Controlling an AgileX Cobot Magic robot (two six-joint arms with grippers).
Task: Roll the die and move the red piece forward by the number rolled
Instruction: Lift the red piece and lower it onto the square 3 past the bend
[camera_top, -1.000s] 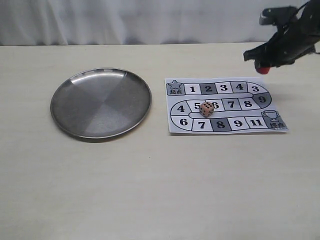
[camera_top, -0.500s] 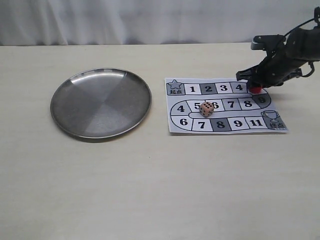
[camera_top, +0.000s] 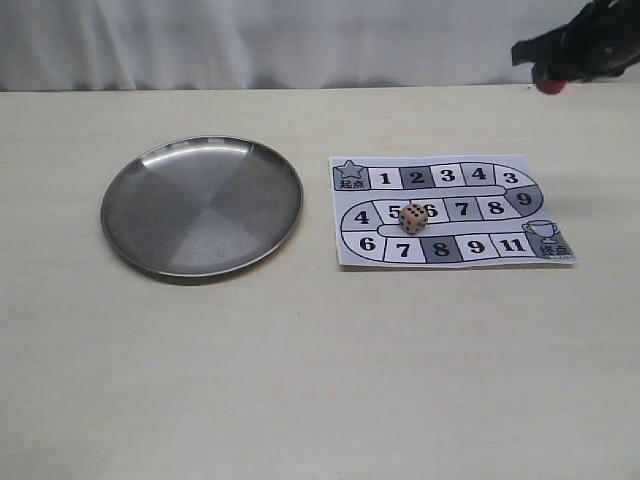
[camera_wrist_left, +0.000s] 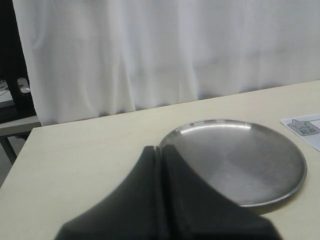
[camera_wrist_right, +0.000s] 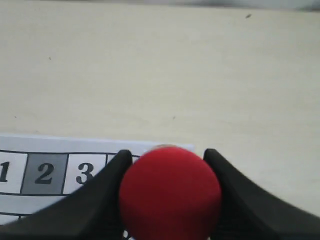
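The red piece will go down from my right gripper onto the gray square (camera_top: 524, 205) beside the trophy square.
The pinkish-tan die (camera_top: 412, 218) rests on the numbered paper board (camera_top: 450, 210), between squares 5 and 6. My right gripper (camera_top: 551, 82) hangs high above the table's far right, beyond the board, shut on the red piece (camera_top: 549, 87). In the right wrist view the red piece (camera_wrist_right: 170, 192) fills the gap between the two black fingers (camera_wrist_right: 102, 200), with squares 1, 2 and 3 below. My left gripper (camera_wrist_left: 161, 150) is shut with nothing in it, held near the round metal plate (camera_wrist_left: 250, 165). It is outside the exterior view.
The metal plate (camera_top: 202, 205) lies left of the board (camera_top: 450, 260) and holds nothing. A white curtain (camera_top: 250, 40) runs behind the table. A corner of the board (camera_wrist_left: 306, 127) shows past the plate in the left wrist view.
My right gripper dropped the red piece down to the board near squares 4 and 3, then lifted it up and away to the far right. The die has not moved.
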